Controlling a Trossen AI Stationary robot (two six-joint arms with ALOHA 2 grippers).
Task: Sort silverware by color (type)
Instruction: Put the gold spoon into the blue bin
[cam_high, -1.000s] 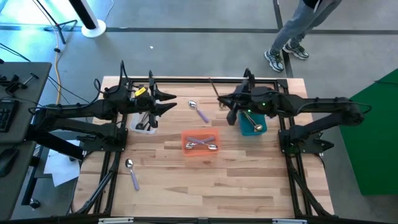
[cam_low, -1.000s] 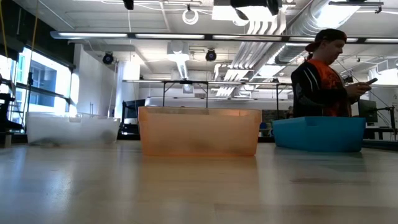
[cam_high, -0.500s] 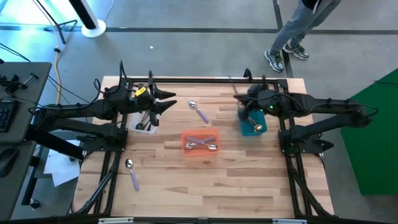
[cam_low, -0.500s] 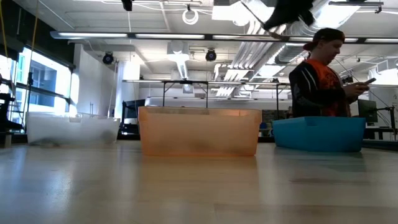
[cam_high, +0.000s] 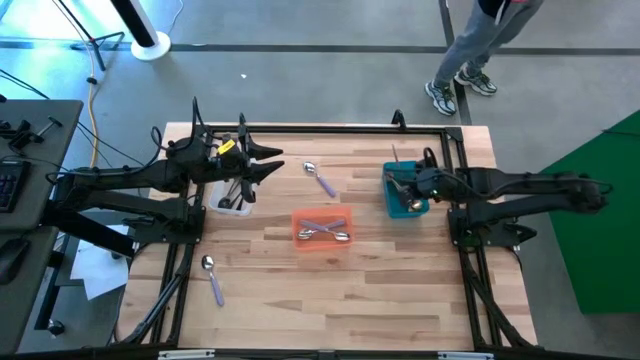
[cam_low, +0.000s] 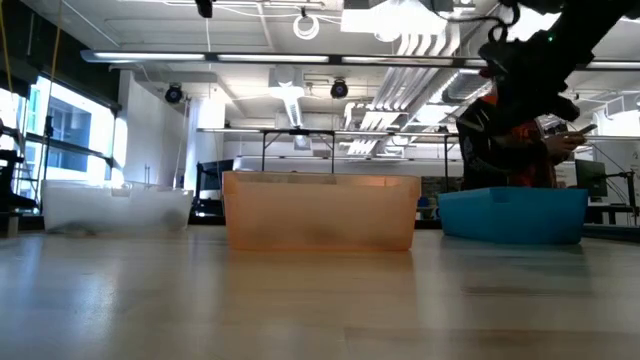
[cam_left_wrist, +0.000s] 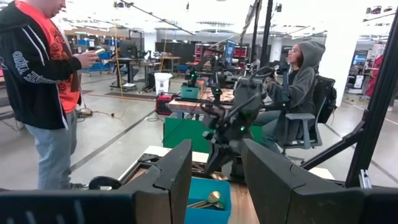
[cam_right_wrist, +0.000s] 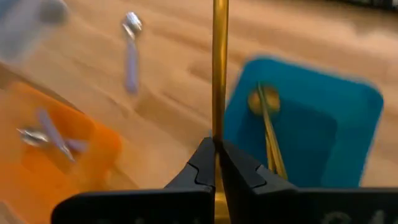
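The robot's right gripper should put the gold spoon down in the teal bin (cam_high: 403, 189) (cam_right_wrist: 257, 143), beside the other gold spoons. The gold spoon is now over that bin.
My right gripper (cam_high: 398, 178) is over the teal bin (cam_high: 407, 196) and is shut on a gold spoon (cam_right_wrist: 218, 68). The teal bin (cam_right_wrist: 323, 137) has gold spoons (cam_right_wrist: 266, 112) lying in it. My left gripper (cam_high: 272, 166) is open and empty above the clear bin (cam_high: 232, 197), which holds black spoons. The orange bin (cam_high: 322, 228) holds spoons with lavender handles. One lavender spoon (cam_high: 318, 178) lies on the table between the arms, and another (cam_high: 212, 278) lies near the left front. My right gripper pinches the gold spoon's thin handle (cam_right_wrist: 217, 134) between its two fingertips. The handle runs crosswise to the fingers. The spoon is lifted clear, over the teal bin's left rim; its far end lies outside the picture.
The three bins stand in a row across the table's far half, as the low view shows: clear (cam_low: 115, 210), orange (cam_low: 320, 210), teal (cam_low: 512, 215). A person stands beyond the far right corner (cam_high: 480, 50). The near half holds only the one lavender spoon.
My right gripper has carried the gold spoon toward the table's right edge, from the bare wood left of the teal bin to above the bin, and has turned as it went. My left gripper has kept still.
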